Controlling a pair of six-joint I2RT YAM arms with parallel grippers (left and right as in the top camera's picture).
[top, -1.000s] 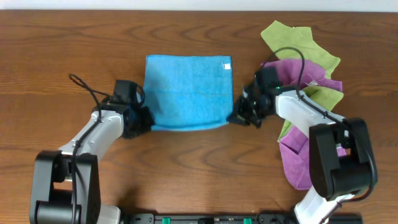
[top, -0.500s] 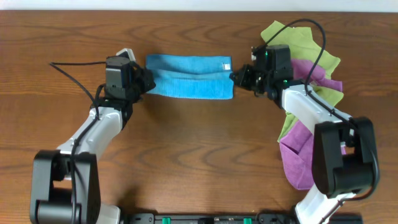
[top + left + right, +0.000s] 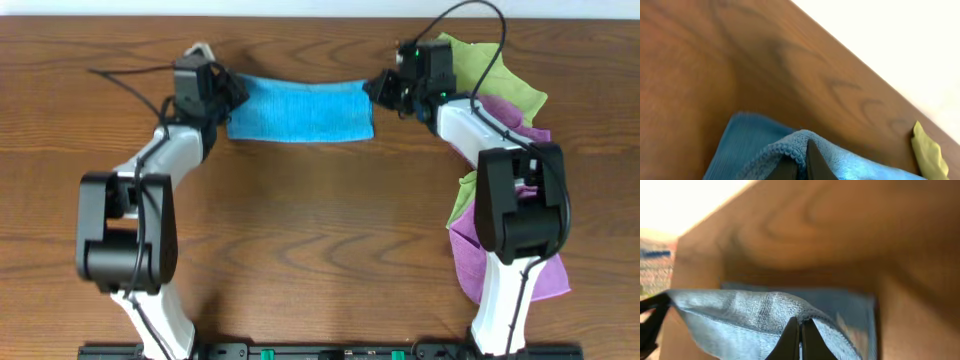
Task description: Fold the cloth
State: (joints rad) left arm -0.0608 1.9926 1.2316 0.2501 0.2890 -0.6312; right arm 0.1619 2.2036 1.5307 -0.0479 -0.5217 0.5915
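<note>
The folded sky-blue cloth is close to the far edge of the table, so my grippers should let go of the cloth's hem, press their closed tips onto the folded cloth's ends (image 3: 241,122) and pull the cloth nearer.
The sky-blue cloth (image 3: 298,109) lies as a folded band near the table's far edge, stretched between both grippers. My left gripper (image 3: 226,92) is shut on its left edge; the left wrist view shows the hem pinched between the fingers (image 3: 802,155), with the cloth (image 3: 855,162) draping away. My right gripper (image 3: 375,90) is shut on the right edge; the right wrist view shows the fingers (image 3: 800,330) closed on the hem, the cloth (image 3: 740,315) spreading left. The white tag is hidden.
A heap of lime-green cloths (image 3: 480,70) and purple cloths (image 3: 480,250) lies at the right, under and beside my right arm. The table's far edge (image 3: 320,18) runs just behind the cloth. A green cloth corner (image 3: 930,155) shows in the left wrist view.
Both grippers have carried the cloth's near edge away from me over the far edge. The cloth went from a flat square to a narrow folded band near the back.
</note>
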